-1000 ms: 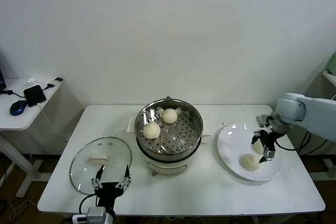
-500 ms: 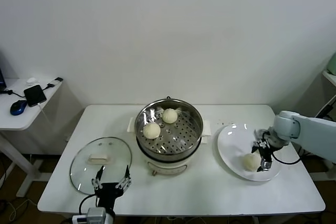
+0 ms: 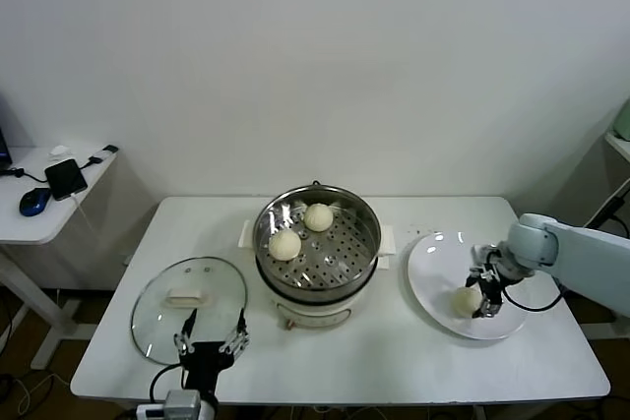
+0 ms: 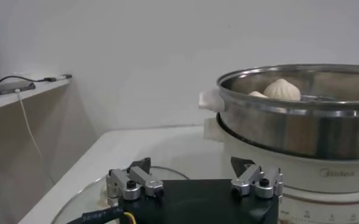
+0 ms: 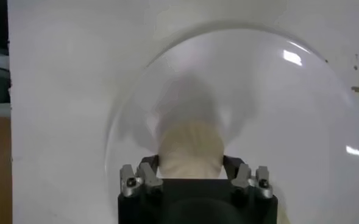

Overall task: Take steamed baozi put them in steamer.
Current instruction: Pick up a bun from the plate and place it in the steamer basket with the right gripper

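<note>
The right gripper should drop the baozi, which is still on the white plate, on the front part of the steamer's perforated tray [image 3: 315, 272], near the tray's rim.
Two steamed baozi [image 3: 284, 244] [image 3: 318, 216] lie on the perforated tray of the steel steamer [image 3: 315, 294] at the table's middle. A third baozi [image 3: 463, 299] rests on the white plate [image 3: 433, 263] to the right. My right gripper [image 3: 477, 298] is down on the plate, its fingers pressed against both sides of this baozi [image 5: 190, 146], shut on it. My left gripper [image 3: 209, 333] hangs open and empty at the front left, near the glass lid's edge. In the left wrist view the steamer [image 4: 289, 128] stands close beyond the left gripper [image 4: 191, 164].
The round glass lid [image 3: 162, 312] with a white handle lies flat to the left of the steamer. A side table [image 3: 39, 218] at far left carries a phone and a mouse. The plate [image 5: 277, 109] sits near the table's right edge.
My right gripper has come down onto the plate, shifted slightly toward the steamer, and closed from wide open onto the baozi. The left arm has not moved.
</note>
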Robot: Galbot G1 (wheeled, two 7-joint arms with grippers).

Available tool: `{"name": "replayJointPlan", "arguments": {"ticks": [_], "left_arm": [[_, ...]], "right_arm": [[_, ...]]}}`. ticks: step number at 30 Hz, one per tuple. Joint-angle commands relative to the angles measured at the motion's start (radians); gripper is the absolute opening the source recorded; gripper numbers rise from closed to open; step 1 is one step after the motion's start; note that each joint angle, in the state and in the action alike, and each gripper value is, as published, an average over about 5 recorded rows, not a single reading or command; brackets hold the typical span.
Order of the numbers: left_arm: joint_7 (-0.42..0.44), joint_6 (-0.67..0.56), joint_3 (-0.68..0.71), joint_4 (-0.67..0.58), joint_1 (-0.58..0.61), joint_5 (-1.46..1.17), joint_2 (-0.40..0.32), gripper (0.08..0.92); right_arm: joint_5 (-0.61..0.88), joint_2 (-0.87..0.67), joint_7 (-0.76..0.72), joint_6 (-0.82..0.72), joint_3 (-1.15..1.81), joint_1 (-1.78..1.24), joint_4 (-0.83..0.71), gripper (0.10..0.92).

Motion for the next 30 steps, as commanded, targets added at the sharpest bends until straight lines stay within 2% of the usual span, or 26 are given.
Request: {"name": "replayJointPlan", "arguments": {"ticks": [1, 9, 14, 17, 22, 30], "left_arm": [[0.000, 0.001, 0.001, -0.006, 0.003, 0.004, -0.001, 0.823], [0.000, -0.001, 0.015, -0.017, 0.012, 0.021, -0.001, 0.823], [-0.001, -0.004, 0.013, -0.019, 0.017, 0.023, 0.002, 0.823], [-0.002, -0.007, 0.012, -0.020, 0.021, 0.023, 0.002, 0.823], [-0.003, -0.008, 0.003, -0.023, 0.025, 0.022, 0.001, 0.823], [-0.006, -0.013, -0.012, -0.024, 0.030, 0.016, 0.003, 0.823]], "right_arm": [[-0.018, 0.009, -0.099, 0.091, -0.038, 0.224, 0.002, 0.681], [0.246, 0.218, -0.203, 0.322, -0.233, 0.661, -0.003, 0.680], [0.311, 0.400, -0.253, 0.516, -0.234, 0.791, 0.053, 0.679], [0.257, 0.490, -0.269, 0.618, -0.211, 0.803, 0.108, 0.679], [0.067, 0.603, -0.264, 0.776, -0.175, 0.703, 0.141, 0.679], [-0.164, 0.674, -0.186, 0.849, -0.146, 0.465, 0.117, 0.679]]}}
